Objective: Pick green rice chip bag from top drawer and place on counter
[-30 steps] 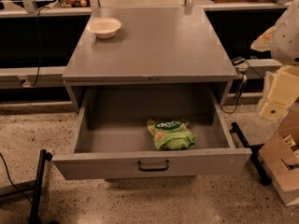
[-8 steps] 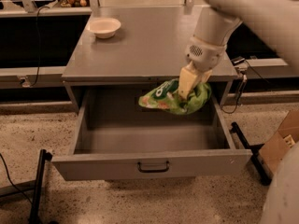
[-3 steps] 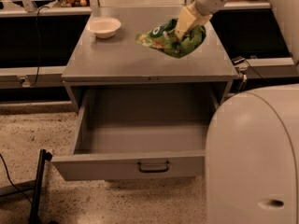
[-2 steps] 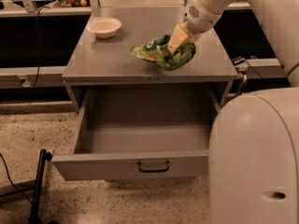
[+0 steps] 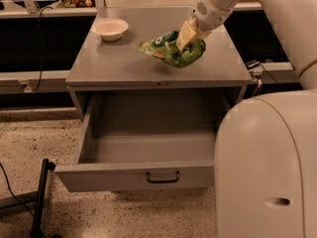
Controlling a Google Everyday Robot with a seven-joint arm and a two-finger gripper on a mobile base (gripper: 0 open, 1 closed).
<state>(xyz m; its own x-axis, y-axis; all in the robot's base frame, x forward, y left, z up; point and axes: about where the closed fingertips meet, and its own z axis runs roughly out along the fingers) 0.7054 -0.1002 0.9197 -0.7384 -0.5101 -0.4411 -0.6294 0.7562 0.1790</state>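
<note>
The robot's gripper will release the green rice chip bag on the middle of the counter (image 5: 162,40), close to the white bowl.
The green rice chip bag (image 5: 168,49) is in my gripper (image 5: 182,42), which is shut on its right part. The bag hangs low over the right half of the counter (image 5: 119,63); I cannot tell whether it touches the surface. My arm comes in from the upper right. The top drawer (image 5: 143,148) stands pulled out below the counter, and the part of its inside that shows holds nothing. Its dark bar handle (image 5: 162,176) is at the centre of the front panel.
A white bowl (image 5: 111,29) stands on the counter's back left. My large white body (image 5: 267,167) fills the lower right and hides the drawer's right end. A dark stand leg (image 5: 39,197) rises from the floor at the lower left. Cluttered shelves run along the back.
The bag has gone from lying in the drawer to being held over the counter. In the last second my gripper lowered it toward the counter's right half.
</note>
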